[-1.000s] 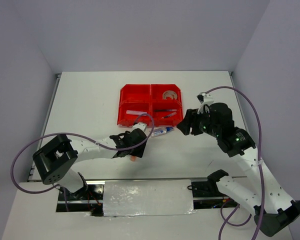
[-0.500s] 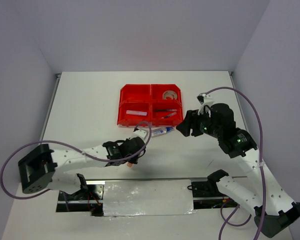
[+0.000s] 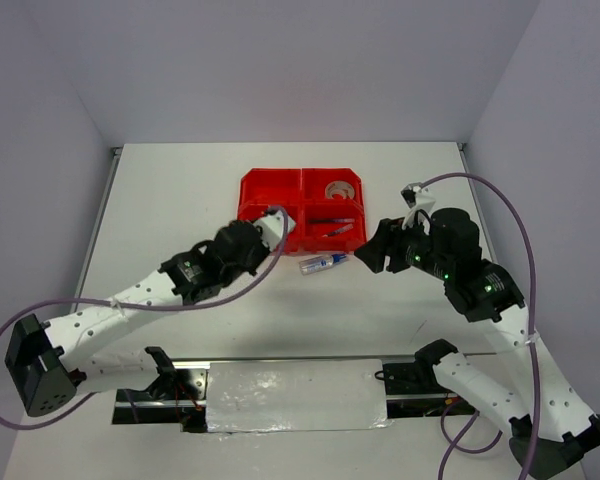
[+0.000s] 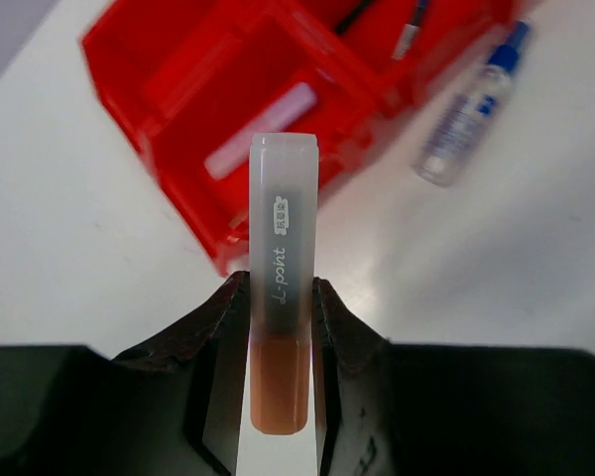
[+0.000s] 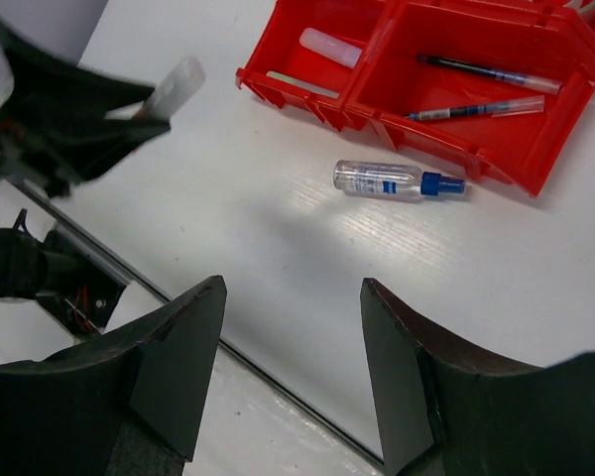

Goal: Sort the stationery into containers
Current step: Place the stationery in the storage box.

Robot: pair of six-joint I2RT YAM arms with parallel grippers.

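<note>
The orange highlighter, still held above the table, will be let go by my left gripper in the red bin (image 3: 271, 236) (image 4: 284, 157), just in front of the pale highlighter.
My left gripper (image 4: 281, 288) is shut on an orange highlighter (image 4: 283, 248) with a frosted cap. It holds the highlighter above the table, just in front of the near-left bin of the red containers (image 4: 178, 188). That bin holds a pale highlighter (image 4: 261, 131) and a green highlighter (image 5: 302, 84). Two pens (image 5: 476, 109) lie in the near-right bin, and a tape roll (image 3: 341, 189) lies in the far-right bin. A blue-capped glue tube (image 3: 323, 263) rests on the table in front of the containers (image 3: 302, 172). My right gripper (image 5: 293, 297) hangs open and empty to the right of the tube.
A silver taped plate (image 3: 295, 395) and a dark slot run along the near table edge between the arm bases. Grey walls close in the table on the left, back and right. Purple cables loop beside both arms.
The left jaws closed on the orange highlighter near the front of the table. The left arm then carried it up and back towards the red containers. The right arm barely moved.
</note>
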